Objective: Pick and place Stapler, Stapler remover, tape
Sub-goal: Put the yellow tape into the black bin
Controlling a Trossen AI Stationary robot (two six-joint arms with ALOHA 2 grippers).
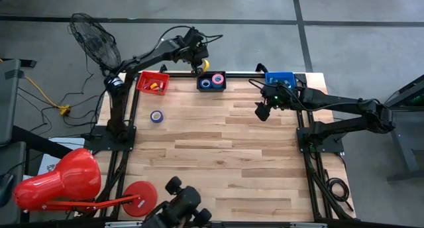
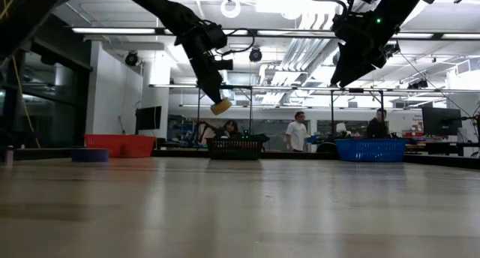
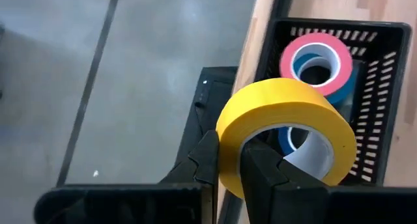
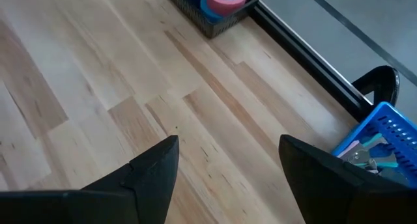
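Next, my left gripper releases the yellow tape roll on the blue roll (image 1: 206,81) (image 3: 292,139) that is beside the pink roll of the black bin. The yellow roll now hangs above that bin.
My left gripper (image 1: 199,63) is at the table's far edge, shut on a yellow tape roll (image 3: 287,129) that hangs high above the table in the low view (image 2: 220,106), above the black bin (image 1: 211,81). That bin holds a pink tape roll (image 3: 317,55) lying on a blue one, and a second blue roll beside them. Another blue tape roll (image 1: 156,116) lies flat on the table's left part. My right gripper (image 4: 228,172) hovers open over the right part of the table (image 1: 263,110), holding nothing. No stapler or stapler remover can be made out. My left gripper pinches the yellow roll's wall at its lower edge (image 3: 229,160), with one finger (image 3: 260,172) inside the open centre and the other finger (image 3: 207,162) outside. The fingers slant down from the table's left. The roll is lifted clear, held nearly flat and a little tilted.
A red bin (image 1: 152,82) with small yellow and red items stands at the far left, and a blue bin (image 1: 279,79) with small items at the far right. A fan (image 1: 96,39) stands off the table's far left corner. People stand in the room behind.
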